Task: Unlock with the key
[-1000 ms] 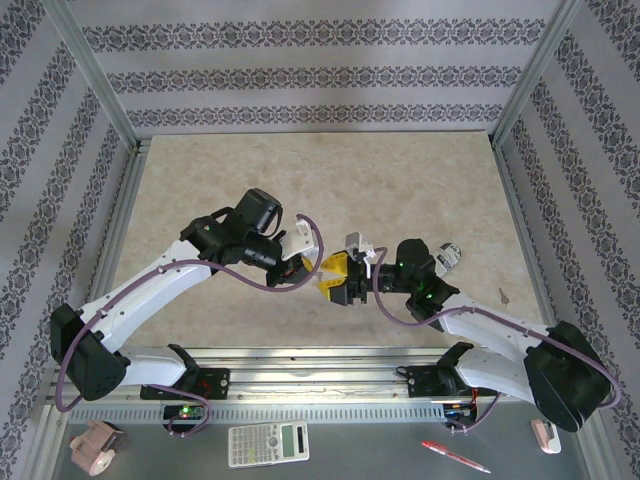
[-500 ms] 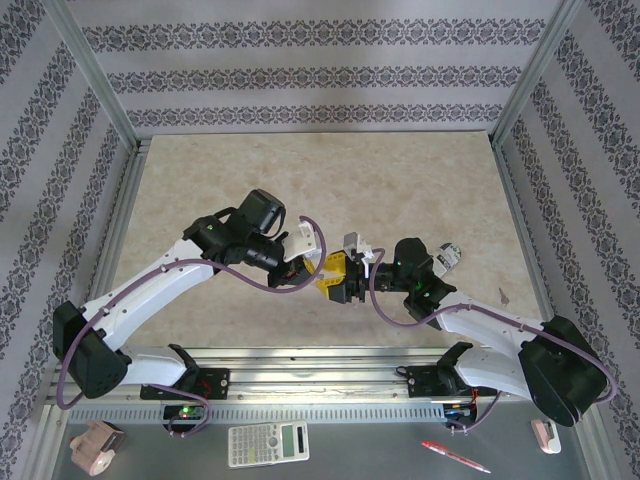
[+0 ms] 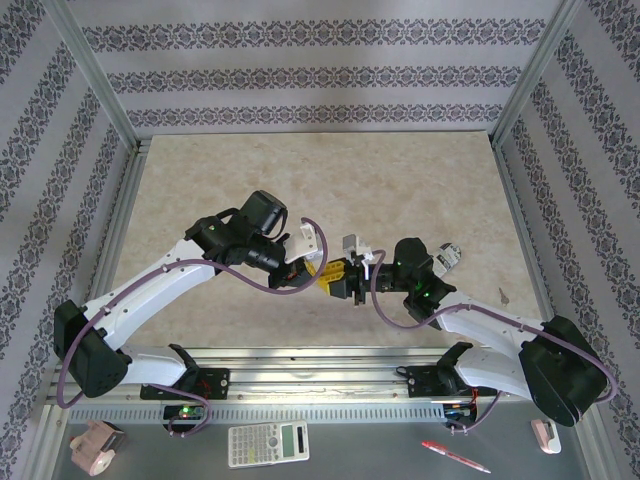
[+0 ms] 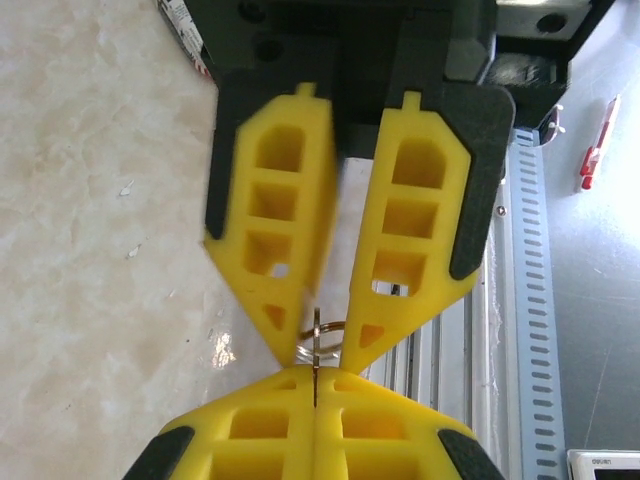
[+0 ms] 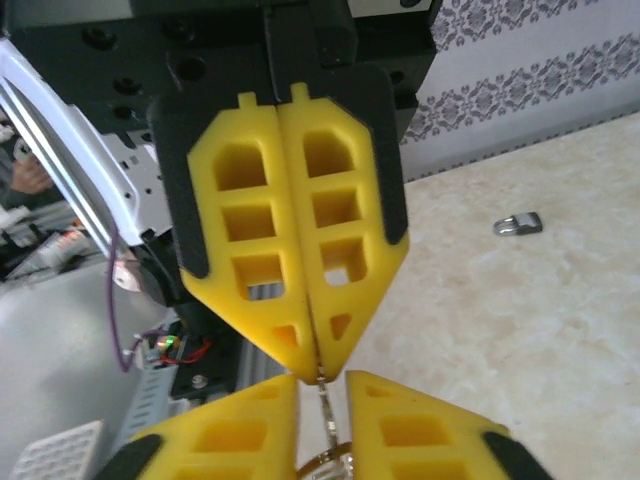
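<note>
The key's ring lies crosswise between my right gripper's fingers. So my right gripper needs to open and pinch the key's head [image 5: 328, 415] before my left gripper leaves the blade.
The two grippers meet tip to tip above the table's near middle. My left gripper [image 3: 311, 276] [image 4: 316, 378] is shut on the blade of a thin metal key [image 4: 316, 345] [image 5: 326, 408], which I see edge-on. The key's ring [image 4: 333, 323] [image 5: 326, 462] sits between the yellow fingers of my right gripper [image 3: 346, 282] [image 5: 323, 388]. Those fingers have closed to the ring's width and touch it on both sides. In the right wrist view the left gripper [image 5: 318, 366] pinches the key from above. A small silver padlock [image 5: 518, 223] [image 3: 503, 296] lies on the table to the right.
An aluminium rail [image 3: 320, 357] runs along the near table edge under both arm bases. Beyond it lie a calculator [image 3: 268, 442], a red pen [image 3: 455, 456] and a pink object [image 3: 95, 447]. Patterned walls and metal posts [image 3: 95, 75] enclose the marbled tabletop [image 3: 320, 180].
The right gripper's fingers have closed in from wide apart to sit around the key's ring. The left gripper has stayed shut on the key and shifted slightly toward the right arm.
</note>
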